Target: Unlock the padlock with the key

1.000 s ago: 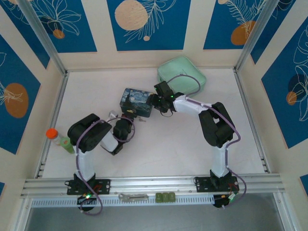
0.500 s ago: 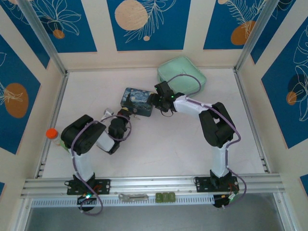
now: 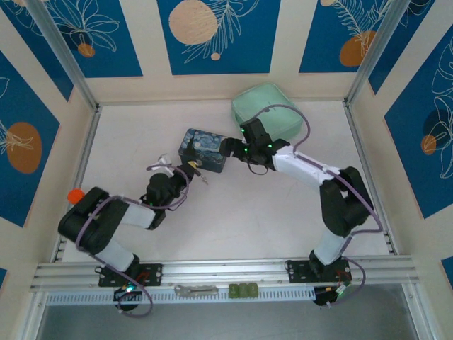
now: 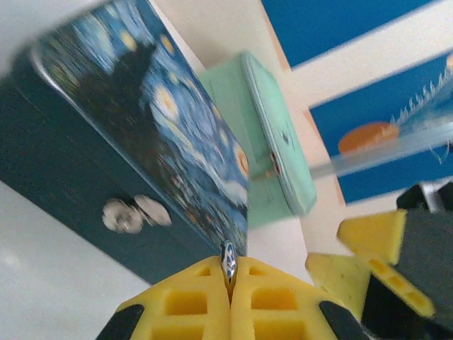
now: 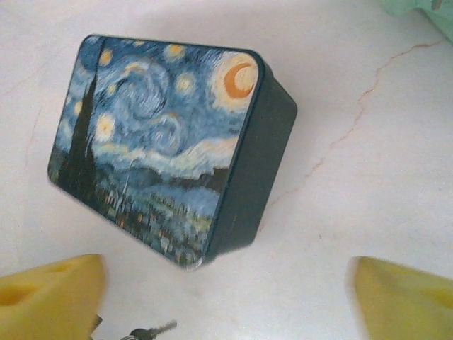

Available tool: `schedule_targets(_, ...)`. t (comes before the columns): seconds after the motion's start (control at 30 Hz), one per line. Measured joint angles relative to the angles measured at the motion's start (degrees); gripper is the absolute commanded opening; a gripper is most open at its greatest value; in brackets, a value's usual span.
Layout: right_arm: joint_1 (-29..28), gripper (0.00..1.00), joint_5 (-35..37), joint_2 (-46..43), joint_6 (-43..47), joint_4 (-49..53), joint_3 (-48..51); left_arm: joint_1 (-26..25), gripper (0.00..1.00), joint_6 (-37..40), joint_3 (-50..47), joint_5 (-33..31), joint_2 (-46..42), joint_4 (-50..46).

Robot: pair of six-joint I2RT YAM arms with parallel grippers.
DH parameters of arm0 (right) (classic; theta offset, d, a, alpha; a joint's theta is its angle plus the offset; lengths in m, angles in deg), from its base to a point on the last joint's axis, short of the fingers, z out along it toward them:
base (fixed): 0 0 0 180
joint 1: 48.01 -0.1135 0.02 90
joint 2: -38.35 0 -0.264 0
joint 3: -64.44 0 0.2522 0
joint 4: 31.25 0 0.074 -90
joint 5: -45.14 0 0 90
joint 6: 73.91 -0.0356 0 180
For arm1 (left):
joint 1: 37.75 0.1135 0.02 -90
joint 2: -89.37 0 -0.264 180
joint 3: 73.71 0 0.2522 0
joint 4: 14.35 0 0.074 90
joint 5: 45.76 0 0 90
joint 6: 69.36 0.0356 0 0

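Note:
I should set the padlock and its key on the white table [image 3: 223,217] between the tin and green blocks with my left gripper. The key is now at the tin's near side.
In the left wrist view my left gripper [image 4: 228,275] is shut on the padlock's shackle [image 4: 228,258], and a thin silvery edge sticks out between the yellow pads. It points at the dark side of the Starry Night tin [image 4: 134,120], which carries a small silvery latch [image 4: 133,214]. Seen from above, my left gripper [image 3: 190,171] sits at the near side of the tin [image 3: 202,149]. My right gripper [image 3: 230,147] stands open at the tin's right end. In its wrist view the gripper [image 5: 226,297] straddles the tin's corner [image 5: 212,241], with a key tip [image 5: 145,331] below.
A mint-green case [image 3: 269,106] lies behind the right gripper. An orange-capped bottle [image 3: 74,195] stands by the left wall, partly behind my left arm. A flat grey tool [image 3: 196,289] and green blocks [image 3: 243,290] rest on the front rail.
My left arm has swung its elbow out to the left and raised its gripper beside the tin. The right arm's elbow has moved right, and its gripper has stayed beside the tin.

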Motion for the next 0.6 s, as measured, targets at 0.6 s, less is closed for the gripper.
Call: schedule_targets(0.6,3.0,0.99,4.4,-11.6,0.6,4.2,12.4,-12.4,0.0,10.8,11.5,14.4,-11.4,-54.4)
